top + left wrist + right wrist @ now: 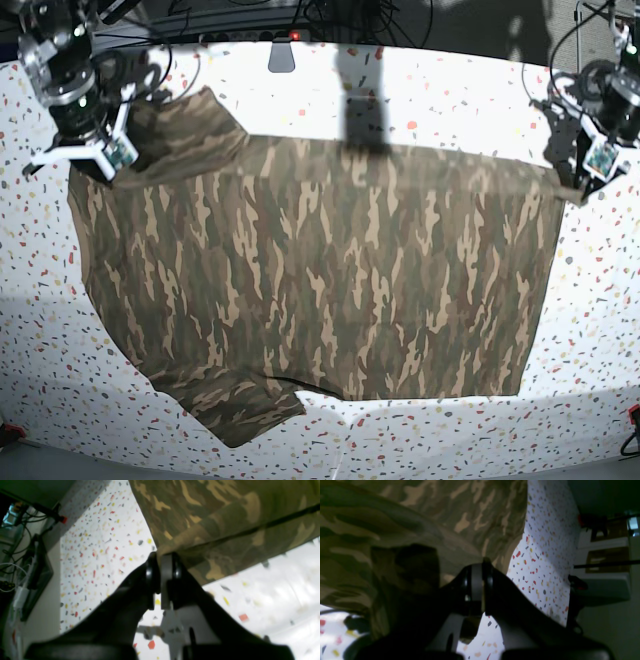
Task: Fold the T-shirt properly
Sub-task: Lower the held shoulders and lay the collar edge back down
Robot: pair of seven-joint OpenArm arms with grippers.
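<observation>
My right gripper is going to let go of the T-shirt's near edge, now stretched between both grippers, on the shirt's body (134, 262) between both sleeves, near its outer edge.
The camouflage T-shirt (320, 280) lies spread across the speckled table, one sleeve at the front left. Its far edge is stretched between both grippers. At the right of the base view my left gripper (573, 188) is shut on the shirt's far right corner. The left wrist view shows its pads (159, 557) pinching the cloth edge (220, 517). At the far left my right gripper (92, 165) is shut on the shirt beside the other sleeve. In the right wrist view those fingers (482, 566) clamp the cloth (420, 517), which drapes over part of the gripper.
The white speckled table (600, 330) reaches past the shirt on every side. Cables and a dark panel (37, 575) hang beyond the table edge near a red-tipped clamp (63, 519). Shelving (605, 555) stands past the opposite edge. A small grey object (283, 55) sits at the back.
</observation>
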